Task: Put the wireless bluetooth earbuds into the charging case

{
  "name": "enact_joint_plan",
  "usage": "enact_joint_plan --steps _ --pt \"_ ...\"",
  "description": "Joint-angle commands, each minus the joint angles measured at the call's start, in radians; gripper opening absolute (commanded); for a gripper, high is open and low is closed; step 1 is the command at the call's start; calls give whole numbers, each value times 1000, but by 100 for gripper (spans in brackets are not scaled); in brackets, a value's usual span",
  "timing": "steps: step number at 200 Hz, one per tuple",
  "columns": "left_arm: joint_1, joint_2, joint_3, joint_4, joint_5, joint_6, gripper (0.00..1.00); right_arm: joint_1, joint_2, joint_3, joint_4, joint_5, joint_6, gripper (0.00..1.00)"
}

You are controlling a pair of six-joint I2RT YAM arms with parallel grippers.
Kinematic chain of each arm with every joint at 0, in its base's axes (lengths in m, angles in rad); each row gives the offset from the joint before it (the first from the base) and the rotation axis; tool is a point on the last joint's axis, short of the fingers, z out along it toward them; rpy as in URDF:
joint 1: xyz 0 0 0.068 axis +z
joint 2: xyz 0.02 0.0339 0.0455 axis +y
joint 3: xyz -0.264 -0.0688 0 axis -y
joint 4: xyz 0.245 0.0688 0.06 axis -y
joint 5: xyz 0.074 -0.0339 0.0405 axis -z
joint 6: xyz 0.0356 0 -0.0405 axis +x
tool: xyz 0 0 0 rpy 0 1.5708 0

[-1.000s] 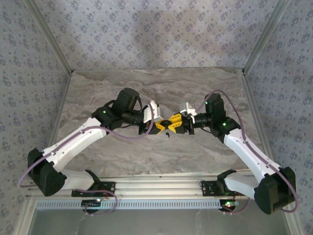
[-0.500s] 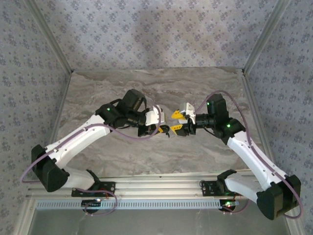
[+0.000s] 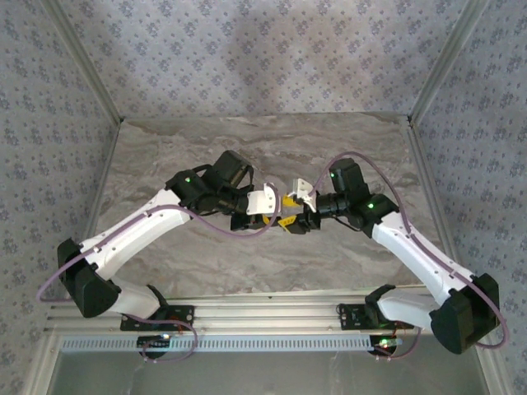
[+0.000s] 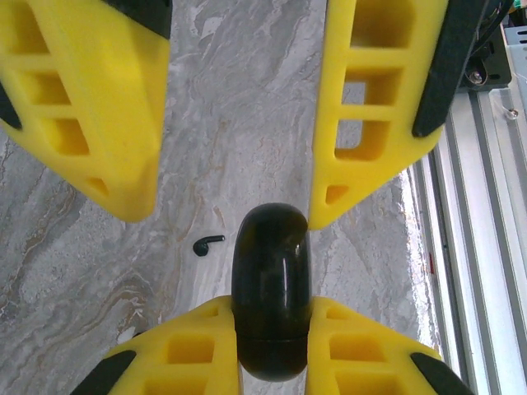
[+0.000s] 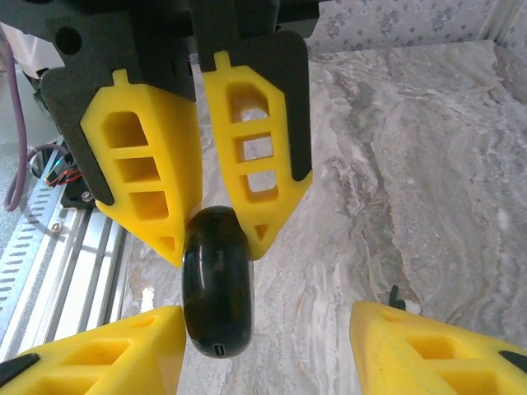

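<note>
My right gripper needs to take the port end [image 5: 218, 339] before my left gripper regrips the charging case, because my left gripper is pinching the case at its lid seam.
My left gripper [image 4: 272, 309] is shut on a glossy black charging case [image 4: 272, 288], closed, held on edge above the marble table. The same case [image 5: 216, 292] shows its charging port in the right wrist view, pinched by the left gripper [image 5: 216, 251]. My right gripper [image 5: 265, 317] is open and faces it, one finger [image 5: 123, 350] right beside the case and the other well clear. A black earbud [image 4: 207, 244] lies loose on the table below. The black earbud [image 5: 395, 298] lies beside a small white piece [image 5: 410, 309]. Both grippers, left [image 3: 274, 216] and right [image 3: 293, 210], meet mid-table.
The marble table [image 3: 346, 148] stretches back to patterned walls. An aluminium rail [image 4: 482, 247] runs along the near edge by the arm bases. A small white speck [image 4: 123, 335] lies on the table near my left fingers.
Both wrists have shifted and turned while staying together mid-table. The left wrist swung further right and the right gripper came in leftward.
</note>
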State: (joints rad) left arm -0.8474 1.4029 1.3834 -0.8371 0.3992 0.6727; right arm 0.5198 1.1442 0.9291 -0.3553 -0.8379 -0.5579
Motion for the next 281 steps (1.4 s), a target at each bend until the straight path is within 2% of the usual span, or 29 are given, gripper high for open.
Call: enact_joint_plan --steps 1,61,78,95,108,130,156,178,195,247,281 --pt "-11 -2 30 -3 9 1 11 10 19 31 10 -57 9 54" --pt "-12 -13 17 33 15 -26 12 12 51 35 11 -82 16 42" --pt "-12 -22 7 55 18 -44 12 11 48 33 4 -87 10 33" --pt "-12 -26 -2 72 27 -52 13 8 41 23 6 -96 -3 19" --pt "-12 -25 -5 82 29 -57 19 3 26 13 15 -109 -6 14" --pt "2 -54 -62 169 48 -87 43 -28 -25 -35 87 -142 22 14" --pt "67 -126 -196 414 209 -182 48 -100 -108 -111 226 -199 108 14" --pt "89 -171 -322 673 306 -283 49 -150 -165 -176 370 -229 207 14" --pt "90 -176 -370 784 330 -327 49 -165 -187 -200 445 -241 261 14" --pt "91 -172 -387 866 369 -367 50 -163 -190 -202 489 -292 303 15" --pt "90 -175 -382 868 381 -370 42 -158 -182 -196 498 -306 315 16"
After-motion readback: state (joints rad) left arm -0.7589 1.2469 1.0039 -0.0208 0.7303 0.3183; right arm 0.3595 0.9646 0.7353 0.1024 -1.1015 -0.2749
